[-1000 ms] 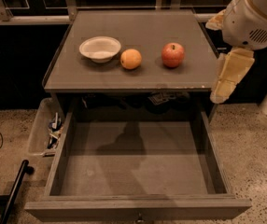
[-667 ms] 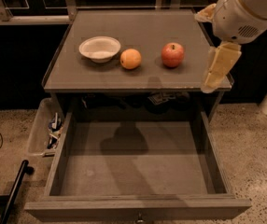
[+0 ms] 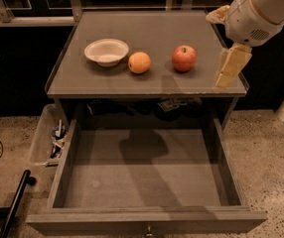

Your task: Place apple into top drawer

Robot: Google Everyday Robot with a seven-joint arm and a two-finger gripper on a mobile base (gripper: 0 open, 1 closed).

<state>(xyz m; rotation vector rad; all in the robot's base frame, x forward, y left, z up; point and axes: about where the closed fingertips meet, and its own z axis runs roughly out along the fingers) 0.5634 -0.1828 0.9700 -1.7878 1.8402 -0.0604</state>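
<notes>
My gripper is to go to the red apple next and close on the apple's side [image 3: 192,57] facing away from the orange fruit.
The red apple [image 3: 183,58] with yellowish patches stands on the grey tabletop [image 3: 147,31], right of centre. The top drawer [image 3: 147,177] is pulled wide open below the tabletop, and its flat bottom is bare; a small metal knob [image 3: 147,229] shows on its front. My gripper [image 3: 230,67] hangs from the white arm [image 3: 258,9] over the table's right edge, to the right of the apple and apart from it. It holds nothing.
An orange fruit [image 3: 139,62] and a white bowl [image 3: 106,51] sit left of the apple on the tabletop. A clear plastic bin [image 3: 47,140] of clutter stands on the floor left of the drawer. A black pole [image 3: 15,202] lies at the lower left.
The arm and gripper have swung left and away from the camera, from beside the table's right edge to over its right rim, closer to the apple. The apple and drawer have not moved.
</notes>
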